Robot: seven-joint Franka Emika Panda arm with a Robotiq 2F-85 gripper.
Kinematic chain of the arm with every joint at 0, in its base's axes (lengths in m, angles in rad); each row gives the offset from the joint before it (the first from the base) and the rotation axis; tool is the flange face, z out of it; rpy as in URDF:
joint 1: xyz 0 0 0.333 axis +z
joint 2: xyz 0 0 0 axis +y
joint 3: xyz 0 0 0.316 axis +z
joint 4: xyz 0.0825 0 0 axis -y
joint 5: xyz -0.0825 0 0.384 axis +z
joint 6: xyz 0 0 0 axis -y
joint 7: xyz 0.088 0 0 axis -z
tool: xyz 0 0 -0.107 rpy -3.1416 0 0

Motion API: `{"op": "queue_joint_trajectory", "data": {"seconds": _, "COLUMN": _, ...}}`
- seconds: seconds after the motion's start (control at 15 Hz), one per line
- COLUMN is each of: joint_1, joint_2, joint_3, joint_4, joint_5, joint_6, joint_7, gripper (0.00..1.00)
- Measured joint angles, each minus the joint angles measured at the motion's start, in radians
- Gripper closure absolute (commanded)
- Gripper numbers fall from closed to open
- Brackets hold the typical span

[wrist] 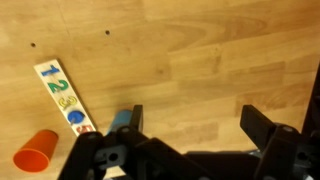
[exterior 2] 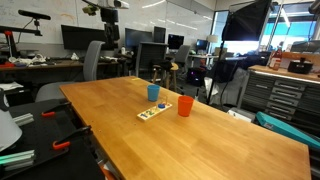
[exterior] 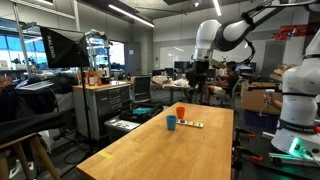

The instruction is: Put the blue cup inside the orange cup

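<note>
I will next close my gripper on the blue cup's rim (exterior: pixel 171 117), on the side away from the orange cup.
The blue cup (exterior: pixel 171 122) stands upright on the wooden table, also in the other exterior view (exterior 2: pixel 153 92). The orange cup (exterior: pixel 181 112) stands upright close beside it, a small gap between them (exterior 2: pixel 185 105). My gripper (exterior: pixel 198 72) hangs high above the table's far end, well clear of both cups; it shows at the top edge of an exterior view (exterior 2: pixel 106 9). In the wrist view the gripper (wrist: pixel 197 125) is open and empty. The orange cup (wrist: pixel 37 153) is at the lower left there, and a sliver of the blue cup (wrist: pixel 120 119) shows beside the left finger.
A flat white strip with coloured numbers (exterior 2: pixel 152 113) lies on the table (exterior 2: pixel 220 140) next to the cups; it also shows in the wrist view (wrist: pixel 65 97) and in an exterior view (exterior: pixel 193 124). Chairs, desks and cabinets stand around the table.
</note>
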Motion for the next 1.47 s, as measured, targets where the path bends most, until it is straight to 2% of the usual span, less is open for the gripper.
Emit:
{"op": "queue_joint_trajectory", "data": {"seconds": 0.27, "joint_1": 0.000, "joint_2": 0.246, "joint_3": -0.004, "joint_4": 0.154, "joint_5": -0.025, "joint_6": 0.213, "joint_7": 0.003, "gripper": 0.00}}
{"op": "queue_joint_trajectory", "data": {"seconds": 0.53, "joint_1": 0.005, "joint_2": 0.492, "joint_3": -0.048, "joint_4": 0.319, "joint_5": -0.167, "joint_6": 0.329, "joint_7": 0.051, "gripper": 0.00}}
{"op": "queue_joint_trajectory", "data": {"seconds": 0.73, "joint_1": 0.049, "joint_2": 0.640, "joint_3": -0.135, "joint_4": 0.429, "joint_5": -0.271, "joint_6": 0.348, "joint_7": 0.092, "gripper": 0.00}}
{"op": "queue_joint_trajectory", "data": {"seconds": 0.93, "joint_1": 0.100, "joint_2": 0.737, "joint_3": -0.211, "joint_4": 0.500, "joint_5": -0.304, "joint_6": 0.348, "joint_7": 0.102, "gripper": 0.00}}
{"op": "queue_joint_trajectory", "data": {"seconds": 1.47, "joint_1": 0.182, "joint_2": 0.845, "joint_3": -0.329, "joint_4": 0.550, "joint_5": -0.319, "joint_6": 0.346, "joint_7": 0.108, "gripper": 0.00}}
